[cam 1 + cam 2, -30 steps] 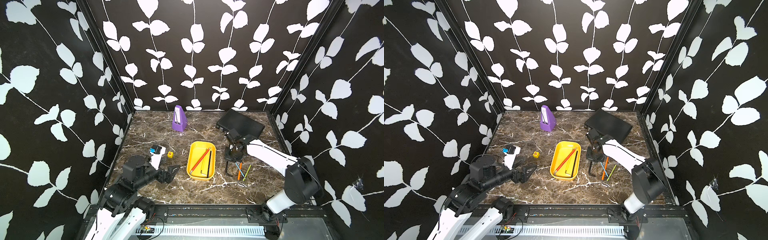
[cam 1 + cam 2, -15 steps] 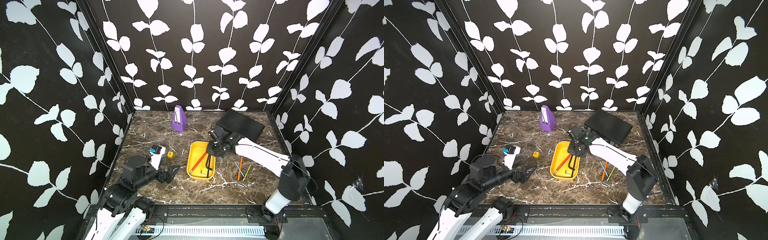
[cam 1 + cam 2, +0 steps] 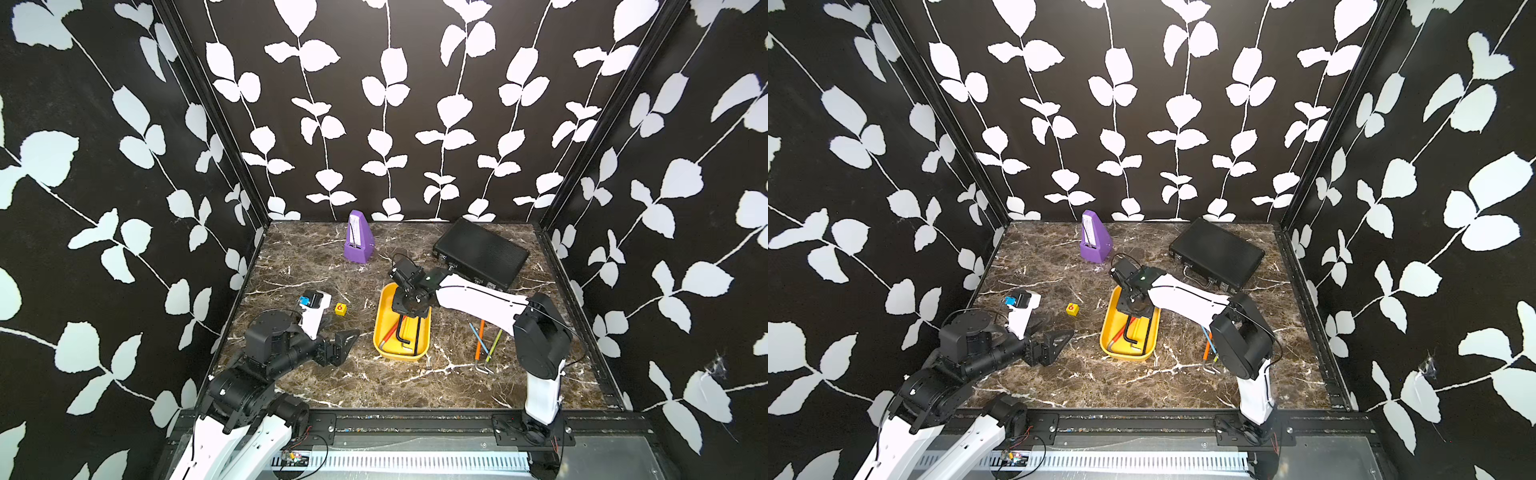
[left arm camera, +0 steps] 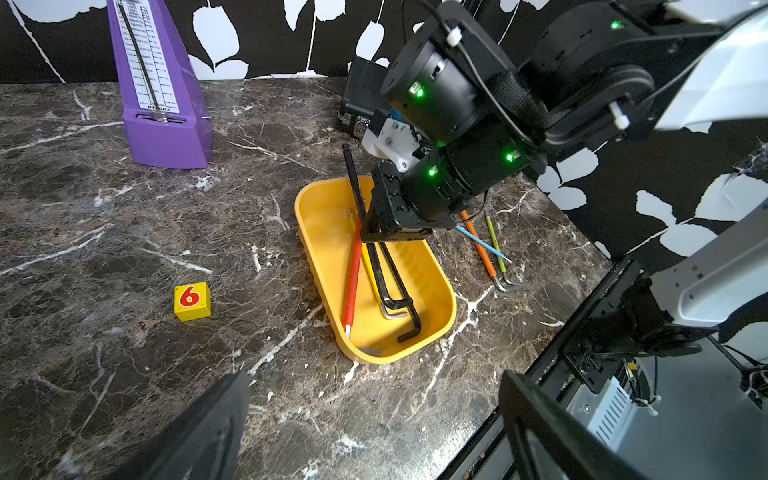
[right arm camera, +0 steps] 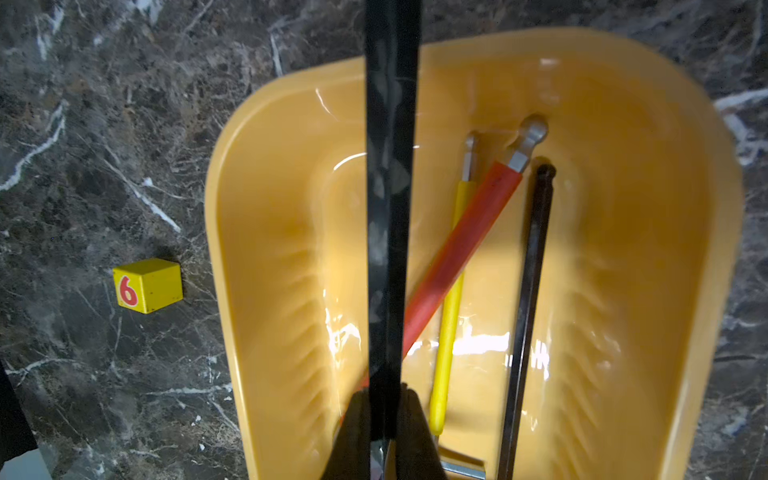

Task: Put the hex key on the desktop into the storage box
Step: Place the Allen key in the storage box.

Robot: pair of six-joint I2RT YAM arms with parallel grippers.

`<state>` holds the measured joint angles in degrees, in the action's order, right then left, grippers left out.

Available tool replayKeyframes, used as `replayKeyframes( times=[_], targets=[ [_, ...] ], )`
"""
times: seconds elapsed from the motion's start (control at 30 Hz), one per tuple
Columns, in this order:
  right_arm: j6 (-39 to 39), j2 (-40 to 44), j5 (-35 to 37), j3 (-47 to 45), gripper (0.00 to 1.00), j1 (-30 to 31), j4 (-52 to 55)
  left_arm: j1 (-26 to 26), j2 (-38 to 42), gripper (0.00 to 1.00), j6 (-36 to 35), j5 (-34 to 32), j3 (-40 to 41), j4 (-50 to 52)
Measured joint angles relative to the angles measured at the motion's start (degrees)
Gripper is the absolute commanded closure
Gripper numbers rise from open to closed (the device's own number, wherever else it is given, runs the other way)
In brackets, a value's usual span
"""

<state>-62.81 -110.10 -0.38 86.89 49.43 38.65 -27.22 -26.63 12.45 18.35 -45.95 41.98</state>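
Note:
My right gripper is going to let go of the long black hex key, now held over the box's far half, so that it lies across the red hex key in the yellow storage box [image 3: 397,323] [image 5: 392,324].
My right gripper [image 5: 384,399] is shut on a black hex key [image 5: 390,187], holding it over the yellow storage box [image 5: 257,249]. In both top views the gripper [image 3: 409,313] [image 3: 1136,313] hovers above the box's far half [image 3: 378,332] [image 3: 1106,338]. Red, yellow and black hex keys [image 4: 353,270] lie inside the box [image 4: 309,237]. The held key's long shaft [image 4: 352,174] sticks up past the gripper [image 4: 388,237]. Whether its lower end touches the box I cannot tell. My left gripper [image 3: 345,338] [image 4: 374,415] is open and empty, high above the desktop [image 3: 311,270] left of the box.
Orange, blue and green hex keys [image 3: 481,338] [image 4: 478,245] lie on the desktop right of the box. A purple metronome [image 3: 357,243] stands at the back, a black case [image 3: 482,253] at the back right. A yellow cube marked 6 [image 3: 340,308] sits left of the box.
My right arm carried the black hex key leftward from beside the coloured keys to above the storage box, still shut on it. The left arm has not moved.

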Motion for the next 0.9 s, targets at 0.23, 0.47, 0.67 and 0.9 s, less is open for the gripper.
replayKeyframes(
  times=[0.23,0.47,0.67,0.9],
  targets=[
    [-0.7,-1.1,-1.1,0.5,1.0,1.0,1.9,0.0,0.0,0.05,0.0,0.0,0.0,0.0],
    [-0.2,-4.6,-2.9,2.4,1.0,1.2,4.0,0.0,0.0,0.05,0.0,-0.2,0.0,0.0],
    [2.4,-7.5,-4.4,5.9,1.0,1.2,6.5,0.0,0.0,0.05,0.0,-0.2,0.0,0.0],
    [4.4,-8.9,-4.8,6.6,1.0,1.4,7.0,0.0,0.0,0.05,0.0,-0.2,0.0,0.0]
  ],
)
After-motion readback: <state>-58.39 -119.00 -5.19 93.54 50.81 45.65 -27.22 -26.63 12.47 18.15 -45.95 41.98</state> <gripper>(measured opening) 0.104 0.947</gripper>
